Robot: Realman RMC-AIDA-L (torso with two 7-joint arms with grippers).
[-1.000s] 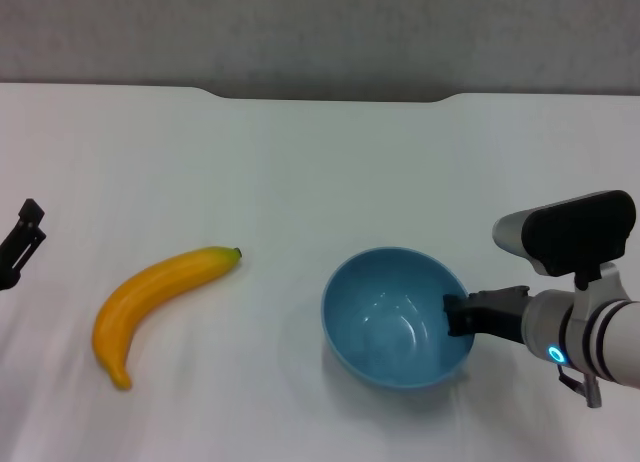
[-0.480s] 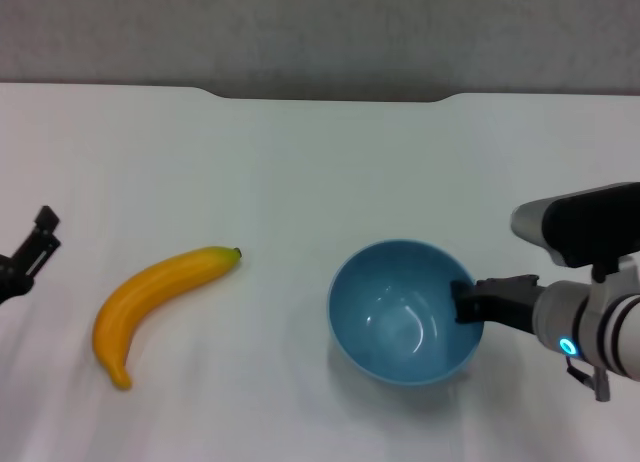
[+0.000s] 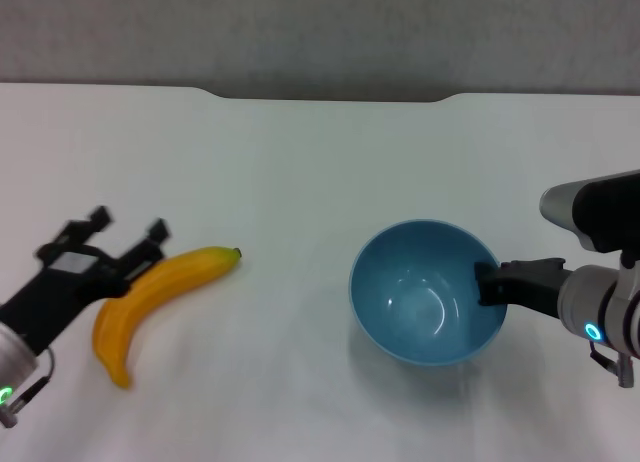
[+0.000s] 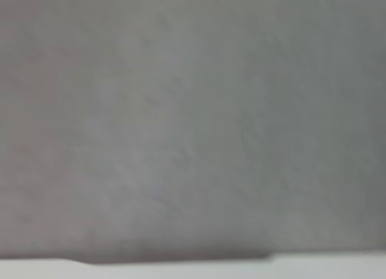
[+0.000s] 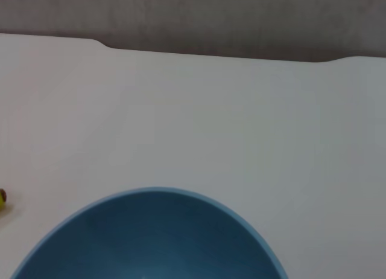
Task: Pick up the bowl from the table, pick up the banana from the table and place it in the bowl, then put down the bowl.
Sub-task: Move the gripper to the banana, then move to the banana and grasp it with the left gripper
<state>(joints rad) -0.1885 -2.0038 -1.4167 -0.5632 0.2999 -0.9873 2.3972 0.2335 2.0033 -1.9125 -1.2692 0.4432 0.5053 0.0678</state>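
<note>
My left gripper moves down to the yellow banana next and closes on the banana's middle [image 3: 146,296], between its dark tip and its bend.
The light-blue bowl [image 3: 420,297] is held by its right rim in my right gripper [image 3: 488,282], which is shut on it; the bowl seems raised slightly off the white table [image 3: 300,162]. Its inside is empty. The bowl also fills the bottom of the right wrist view [image 5: 151,237]. The yellow banana [image 3: 170,287] lies on the table at the left, dark tip toward the bowl. My left gripper [image 3: 125,227] is open, its fingers [image 3: 152,232] high above the table, both tips showing beyond the banana's far edge. The left wrist view shows only grey wall and a strip of the table's far edge.
The table's far edge has a shallow notch [image 3: 330,94] with a grey wall behind. White tabletop lies between banana and bowl. The banana's tip shows at the edge of the right wrist view [image 5: 2,198].
My left gripper has come in from the left edge to the banana. My right gripper has moved the bowl to the right and a little up.
</note>
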